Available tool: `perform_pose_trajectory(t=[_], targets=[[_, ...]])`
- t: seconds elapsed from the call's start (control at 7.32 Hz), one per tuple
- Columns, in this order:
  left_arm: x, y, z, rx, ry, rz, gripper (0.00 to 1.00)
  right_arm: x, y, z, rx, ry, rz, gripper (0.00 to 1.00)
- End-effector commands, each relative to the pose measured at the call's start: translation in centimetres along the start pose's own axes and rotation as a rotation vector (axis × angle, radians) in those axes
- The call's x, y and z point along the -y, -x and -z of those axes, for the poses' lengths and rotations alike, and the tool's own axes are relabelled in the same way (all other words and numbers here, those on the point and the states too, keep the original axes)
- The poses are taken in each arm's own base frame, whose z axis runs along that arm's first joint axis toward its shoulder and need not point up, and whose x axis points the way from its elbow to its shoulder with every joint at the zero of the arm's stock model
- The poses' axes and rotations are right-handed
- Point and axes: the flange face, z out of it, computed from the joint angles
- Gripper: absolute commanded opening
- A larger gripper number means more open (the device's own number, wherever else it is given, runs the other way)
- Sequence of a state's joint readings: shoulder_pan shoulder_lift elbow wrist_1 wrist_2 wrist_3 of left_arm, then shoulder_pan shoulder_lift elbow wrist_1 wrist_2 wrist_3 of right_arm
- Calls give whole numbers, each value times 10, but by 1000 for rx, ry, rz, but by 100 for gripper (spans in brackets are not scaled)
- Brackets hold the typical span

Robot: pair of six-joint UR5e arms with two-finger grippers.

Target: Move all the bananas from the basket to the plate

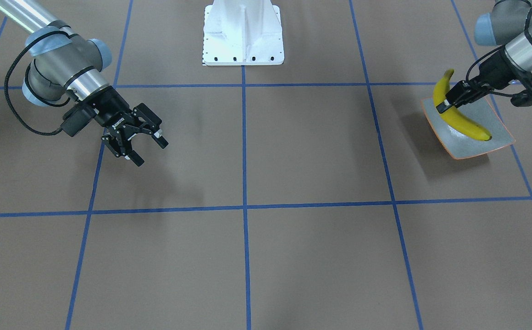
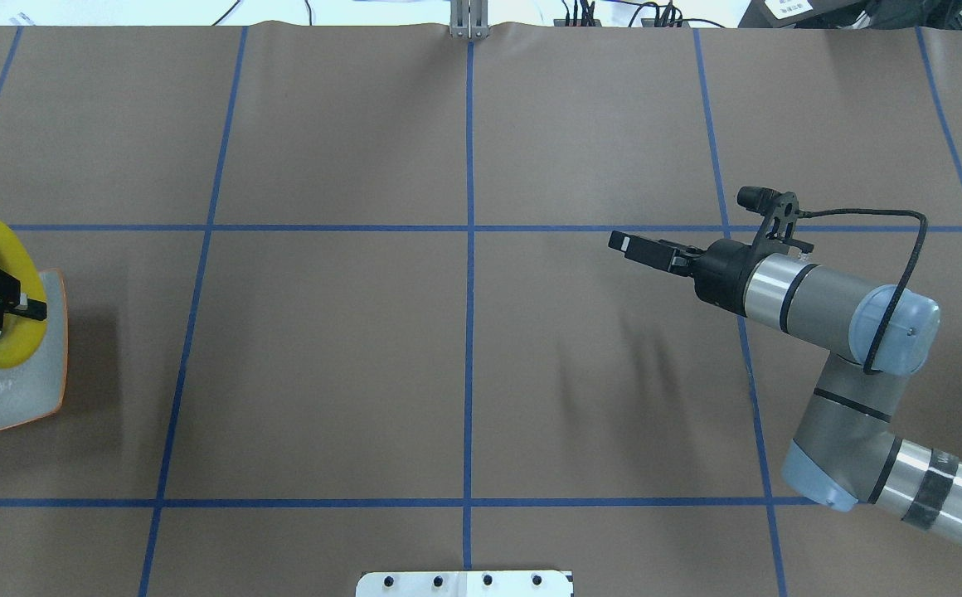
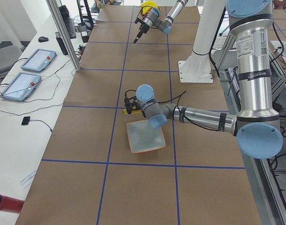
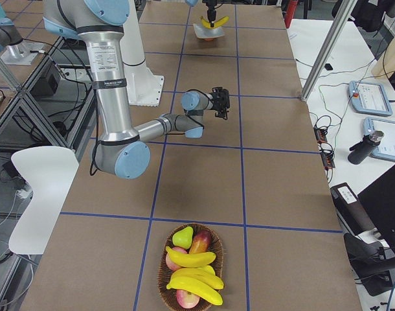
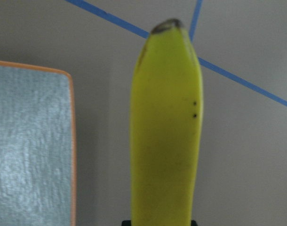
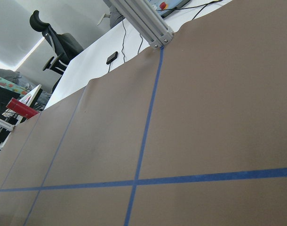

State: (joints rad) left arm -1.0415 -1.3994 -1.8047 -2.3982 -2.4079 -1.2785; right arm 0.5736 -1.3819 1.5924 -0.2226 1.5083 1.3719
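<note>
My left gripper should set the yellow banana down on the middle of the orange-rimmed plate [image 1: 471, 122], and I should let it rest there.
My left gripper [image 1: 451, 103] is shut on a yellow banana [image 1: 459, 117] near its middle and holds it over the far edge of the grey-green, orange-rimmed plate [image 1: 495, 133]. In the overhead view the banana [image 2: 12, 274], the left gripper [image 2: 29, 307] and the plate [image 2: 17, 398] sit at the left edge. The left wrist view shows the banana [image 5: 167, 132] beside the plate [image 5: 30, 150]. I cannot tell whether the banana touches the plate. My right gripper [image 1: 150, 151] is open and empty above bare table. The basket [image 4: 168, 288] holds more bananas [image 4: 197, 278].
The basket also holds a green pear [image 4: 182, 237] and reddish fruit [image 4: 200, 242]; it stands at the table's end on my right. The white robot base [image 1: 243, 34] is at the table's back middle. Blue tape lines cross the brown table [image 2: 464, 348].
</note>
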Motion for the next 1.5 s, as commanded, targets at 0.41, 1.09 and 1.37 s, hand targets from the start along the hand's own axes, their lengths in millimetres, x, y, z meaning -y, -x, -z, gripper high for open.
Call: perform_pose_trajectory(t=[0.41,1.09,1.37], targets=[[13,70,-20,286,13,-30,0,7,-4,-11,-54,-12,-1,100],[25,91,-40,322,35,3,0,9,3,-14,-38,-15,-13,100],[27,89,-41,319,34,0,3,9,5,-14,-35,-16,-15,100]])
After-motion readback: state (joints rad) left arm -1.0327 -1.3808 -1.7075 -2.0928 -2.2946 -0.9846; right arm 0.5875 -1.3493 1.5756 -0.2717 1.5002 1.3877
